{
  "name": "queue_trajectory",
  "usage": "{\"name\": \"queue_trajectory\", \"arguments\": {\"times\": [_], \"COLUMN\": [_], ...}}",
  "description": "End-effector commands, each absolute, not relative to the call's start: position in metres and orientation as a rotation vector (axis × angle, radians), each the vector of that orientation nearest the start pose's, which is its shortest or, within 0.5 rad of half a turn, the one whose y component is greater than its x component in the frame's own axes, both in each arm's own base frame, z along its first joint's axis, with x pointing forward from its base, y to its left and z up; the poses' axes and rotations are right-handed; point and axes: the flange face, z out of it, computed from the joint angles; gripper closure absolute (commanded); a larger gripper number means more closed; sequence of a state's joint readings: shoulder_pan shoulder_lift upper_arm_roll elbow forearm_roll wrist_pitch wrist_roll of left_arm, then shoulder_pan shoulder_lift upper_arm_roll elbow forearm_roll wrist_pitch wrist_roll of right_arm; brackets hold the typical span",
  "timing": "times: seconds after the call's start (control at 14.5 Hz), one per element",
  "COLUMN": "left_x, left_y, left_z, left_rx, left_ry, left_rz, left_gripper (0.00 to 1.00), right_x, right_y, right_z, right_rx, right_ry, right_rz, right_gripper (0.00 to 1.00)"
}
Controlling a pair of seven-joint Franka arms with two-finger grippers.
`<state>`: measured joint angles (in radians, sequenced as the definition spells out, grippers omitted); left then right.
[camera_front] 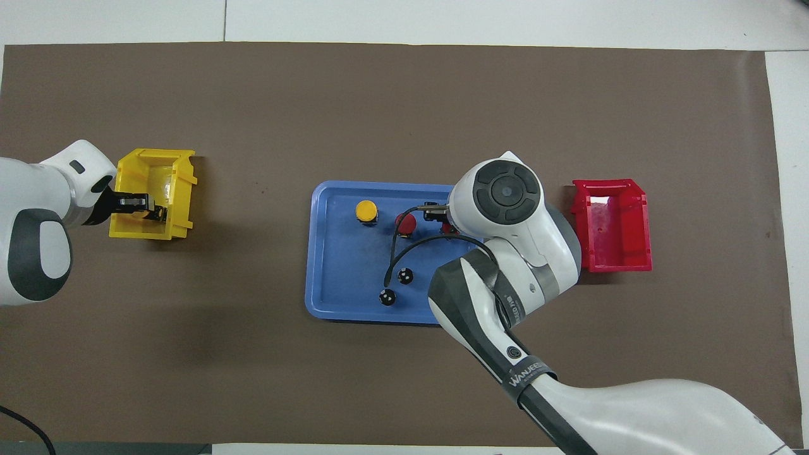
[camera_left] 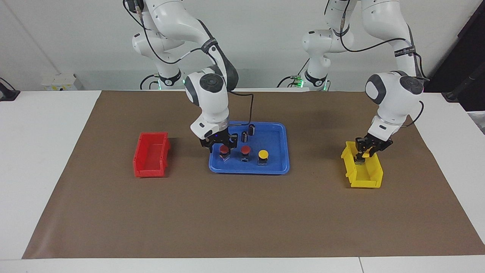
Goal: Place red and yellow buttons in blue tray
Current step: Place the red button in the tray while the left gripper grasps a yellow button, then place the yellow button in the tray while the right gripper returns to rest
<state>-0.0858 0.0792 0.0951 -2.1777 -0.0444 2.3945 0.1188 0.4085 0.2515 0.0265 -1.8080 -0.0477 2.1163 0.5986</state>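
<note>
I'll release my left gripper's yellow button, still down in the yellow bin, in the blue tray's corner [camera_front: 330, 218], beside the standing yellow button.
The blue tray [camera_left: 278, 131] [camera_front: 335, 253] lies mid-table. In it stand a yellow button [camera_left: 263, 154] [camera_front: 366, 210] and two red buttons [camera_left: 245, 150] [camera_front: 406, 222]. My right gripper [camera_left: 223, 145] is low in the tray, open, its fingers on either side of the second red button [camera_left: 224, 149], which its wrist mostly hides in the overhead view [camera_front: 447, 227]. My left gripper [camera_left: 363, 152] [camera_front: 148, 208] reaches down into the yellow bin [camera_left: 373, 178] [camera_front: 152, 167] and is shut on the other yellow button [camera_left: 359, 160] [camera_front: 159, 214], whose dark base shows at its tips.
Two small dark cylinders [camera_left: 252, 130] [camera_front: 404, 275] stand in the tray's part nearer to the robots. A red bin [camera_left: 151, 153] [camera_front: 613, 224] sits toward the right arm's end. A brown mat [camera_left: 242, 220] covers the white table.
</note>
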Motion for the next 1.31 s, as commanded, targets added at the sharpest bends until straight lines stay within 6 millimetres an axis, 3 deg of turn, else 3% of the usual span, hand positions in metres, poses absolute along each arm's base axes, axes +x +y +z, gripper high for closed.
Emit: {"name": "queue_trajectory", "arguments": {"times": [0.0, 0.14, 0.28, 0.41, 0.62, 0.76, 0.9, 1.24], "left_x": [0.578, 0.594, 0.606, 0.591, 0.552, 0.539, 0.53, 0.521], "left_y": [-0.005, -0.035, -0.089, -0.176, -0.258, -0.294, -0.313, -0.316], "left_z": [0.398, 0.463, 0.511, 0.496, 0.442, 0.42, 0.405, 0.379], "left_rx": [-3.148, -3.16, -3.15, -3.161, -3.246, -3.269, -3.265, -3.268], "left_ry": [0.131, 0.171, 0.217, 0.07, 0.045, -0.017, 0.0, 0.002], "left_rz": [-0.167, -0.004, 0.073, 0.003, -0.06, -0.1, -0.086, -0.115], "left_gripper": [0.98, 0.99, 0.98, 0.99, 0.98, 0.99, 0.98, 0.99], "right_x": [0.597, 0.602, 0.59, 0.57, 0.546, 0.539, 0.538, 0.539], "right_y": [0.203, 0.146, 0.089, 0.041, -0.009, -0.031, -0.038, -0.035], "right_z": [0.496, 0.539, 0.579, 0.607, 0.63, 0.632, 0.629, 0.628], "right_rx": [-3.139, -3.151, -3.147, -3.16, -3.177, -3.179, -3.175, -3.145], "right_ry": [0.342, 0.327, 0.323, 0.303, 0.233, 0.171, 0.126, 0.092], "right_rz": [-0.122, -0.105, -0.098, -0.052, 0.015, 0.053, 0.065, 0.058], "right_gripper": [0.0, 0.0, 0.0, 0.0, 0.0, 0.0, 0.0, 0.0]}}
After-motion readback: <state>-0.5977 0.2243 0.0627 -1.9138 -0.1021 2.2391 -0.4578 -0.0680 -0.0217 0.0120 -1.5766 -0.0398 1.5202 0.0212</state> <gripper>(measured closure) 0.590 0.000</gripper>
